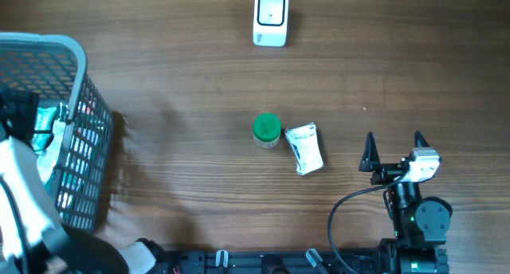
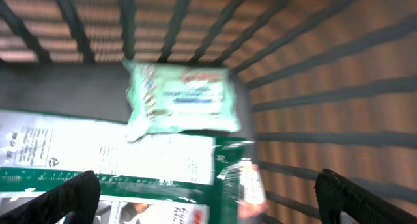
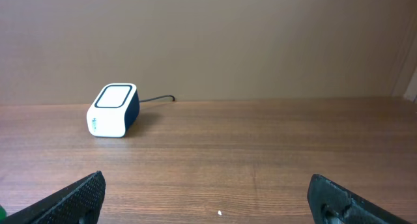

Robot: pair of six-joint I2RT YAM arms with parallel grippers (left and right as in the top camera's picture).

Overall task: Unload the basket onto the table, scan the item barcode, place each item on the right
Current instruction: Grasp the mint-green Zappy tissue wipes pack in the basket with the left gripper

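The pale green packet in the basket is next for my left gripper, which should go to it and close on the packet's end with the round symbols point(image 1: 44, 119) point(image 2: 154, 107).
The white barcode scanner point(image 1: 270, 19) stands at the far middle of the table and shows again as the scanner point(image 3: 113, 111) in the right wrist view. My left gripper point(image 2: 212, 204) hangs open inside the basket point(image 1: 76, 83), nothing between its fingers. Below it lie a pale green packet point(image 2: 179, 97), a flat green and white package point(image 2: 104, 165) and a small red and white sachet point(image 2: 249, 185). My right gripper point(image 1: 393, 150) rests open and empty at the near right, pointing straight to the far side, the scanner off to its left.
A green-lidded jar point(image 1: 266, 131) and a white packet point(image 1: 304, 148) lie side by side mid-table, left of my right gripper. The grey wire basket takes up the left edge, with my white left arm point(image 1: 16, 194) reaching into it.
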